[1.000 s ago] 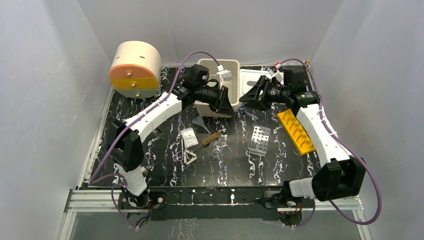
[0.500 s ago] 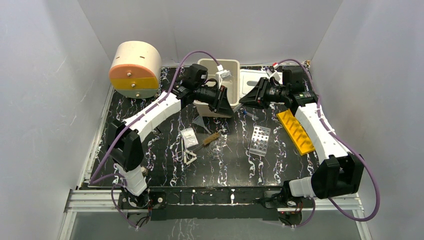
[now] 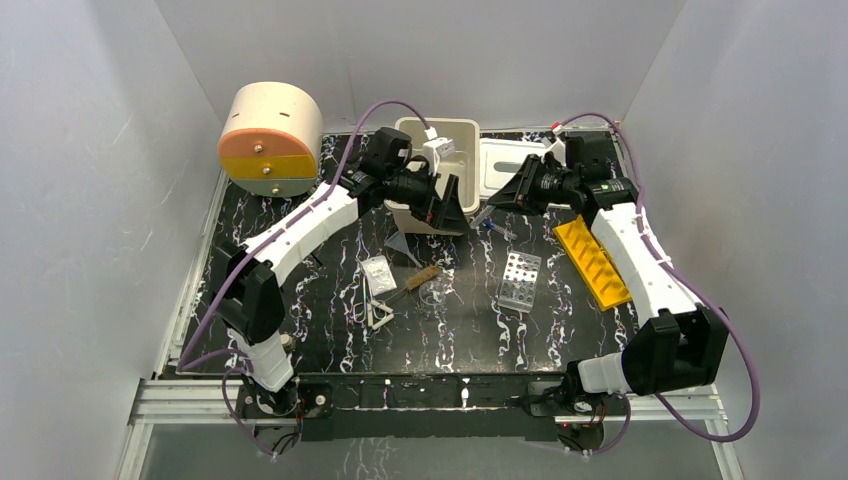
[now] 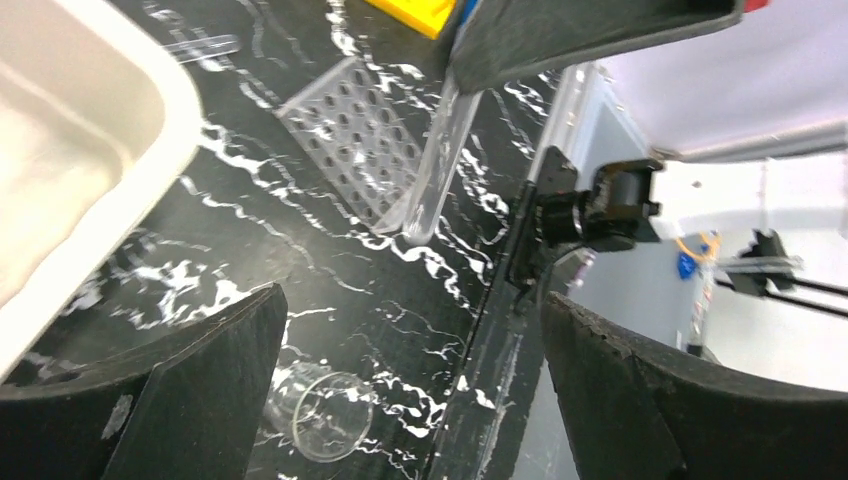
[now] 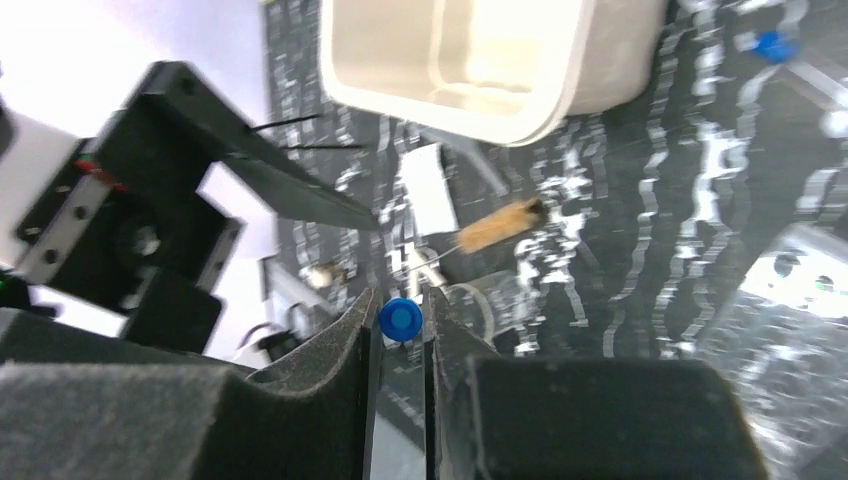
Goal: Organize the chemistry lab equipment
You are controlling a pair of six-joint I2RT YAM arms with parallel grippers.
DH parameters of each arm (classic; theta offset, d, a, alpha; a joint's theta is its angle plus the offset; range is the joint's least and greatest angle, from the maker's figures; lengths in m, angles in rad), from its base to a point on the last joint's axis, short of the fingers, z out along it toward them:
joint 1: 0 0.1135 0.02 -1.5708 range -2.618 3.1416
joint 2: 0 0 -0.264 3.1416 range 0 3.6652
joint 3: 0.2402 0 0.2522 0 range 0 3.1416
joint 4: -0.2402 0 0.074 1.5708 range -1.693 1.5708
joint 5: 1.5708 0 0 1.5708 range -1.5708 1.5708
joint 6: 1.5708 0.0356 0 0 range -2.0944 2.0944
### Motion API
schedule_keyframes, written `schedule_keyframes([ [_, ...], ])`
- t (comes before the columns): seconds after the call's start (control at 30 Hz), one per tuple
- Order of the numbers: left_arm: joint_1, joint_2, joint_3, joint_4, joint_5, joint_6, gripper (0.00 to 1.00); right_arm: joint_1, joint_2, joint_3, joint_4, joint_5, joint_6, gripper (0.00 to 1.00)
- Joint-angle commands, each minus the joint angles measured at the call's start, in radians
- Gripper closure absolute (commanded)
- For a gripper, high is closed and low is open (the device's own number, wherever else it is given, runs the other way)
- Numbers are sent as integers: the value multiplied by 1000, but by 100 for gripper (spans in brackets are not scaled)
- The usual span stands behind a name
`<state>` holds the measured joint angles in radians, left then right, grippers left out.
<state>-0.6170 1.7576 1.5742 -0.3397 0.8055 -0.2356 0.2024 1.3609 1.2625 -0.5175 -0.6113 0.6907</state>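
Note:
I should use my right gripper to set the blue-capped tube, now held up beside the beige bin, down at the grey holed rack's far corner (image 3: 549,247) toward the yellow tube rack.
My right gripper (image 3: 488,208) hangs just right of the beige bin (image 3: 440,135), shut on a clear tube with a blue cap (image 5: 401,318). The tube (image 4: 440,150) sticks out to its left, by the bin's front right corner. At the bin's front wall my left gripper (image 3: 440,205) is open, with nothing between its fingers (image 4: 200,380). A small clear beaker (image 4: 320,415) stands upright below it. On the table lie the grey cone (image 3: 400,245), clear packet (image 3: 378,272), wood-handled tool (image 3: 420,278) and white triangle frame (image 3: 380,317). The yellow tube rack (image 3: 592,262) lies at the right.
The beige-and-orange drum (image 3: 270,140) stands at the back left. A white lid (image 3: 505,160) lies right of the bin. Another blue-capped tube (image 5: 770,45) lies on the black marbled table (image 3: 330,290) near the bin. White walls close in three sides.
My left gripper has opened wide beside the bin. My right gripper has closed on the blue-capped tube and moved down a little with it.

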Motion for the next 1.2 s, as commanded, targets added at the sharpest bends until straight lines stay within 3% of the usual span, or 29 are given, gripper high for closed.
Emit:
schedule_keyframes([
  [0.0,8,-106,12,-67,-234,33,2,-8,-46,79,-154,334,-209,79],
  [0.13,13,-132,-2,-89,-363,9,2,-8,-103,-17,-161,667,-329,79],
  [0.27,14,-151,-23,-97,-406,-20,2,7,-170,-165,-68,807,-356,80],
  [0.5,13,-186,-69,-83,-483,-82,2,147,-209,-327,63,1030,-336,80],
  [0.73,14,-210,-94,-60,-561,-102,2,196,-201,-410,148,1138,-310,80],
  [1.17,14,-201,-80,-56,-599,-113,2,195,-154,-453,264,1146,-294,81],
])
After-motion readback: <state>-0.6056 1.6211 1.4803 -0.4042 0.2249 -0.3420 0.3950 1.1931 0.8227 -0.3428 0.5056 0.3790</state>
